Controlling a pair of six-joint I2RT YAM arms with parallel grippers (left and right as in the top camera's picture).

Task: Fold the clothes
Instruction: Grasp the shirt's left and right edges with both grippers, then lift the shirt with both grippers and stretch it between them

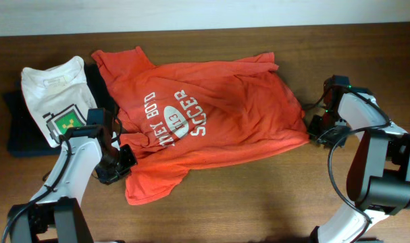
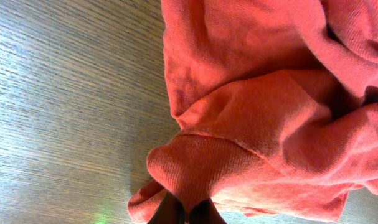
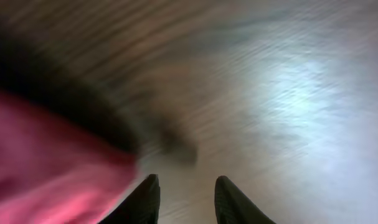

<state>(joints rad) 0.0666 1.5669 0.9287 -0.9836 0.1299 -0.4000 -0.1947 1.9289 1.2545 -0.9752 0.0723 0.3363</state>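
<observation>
My right gripper's open fingers are beside the hem corner of the red-orange T-shirt, so I need to pinch that corner [image 1: 301, 137] with it before both grippers lift and straighten the shirt.
The red-orange T-shirt [image 1: 205, 115] lies spread across the middle of the wooden table, white lettering and oval logo facing up. My left gripper [image 1: 121, 164] is at its lower left sleeve, shut on a pinch of the red fabric [image 2: 195, 168] in the left wrist view, fingers [image 2: 186, 210] closed together. My right gripper [image 1: 317, 130] is at the shirt's right edge, beside the hem. In the blurred right wrist view its fingers [image 3: 185, 186] are apart with bare table between them, and the shirt edge [image 3: 45, 168] lies just to their left.
A white T-shirt with a green pixel graphic [image 1: 56, 98] lies at the far left on a dark navy folded garment [image 1: 22, 131]. Bare wooden table [image 1: 259, 196] runs along the front and right.
</observation>
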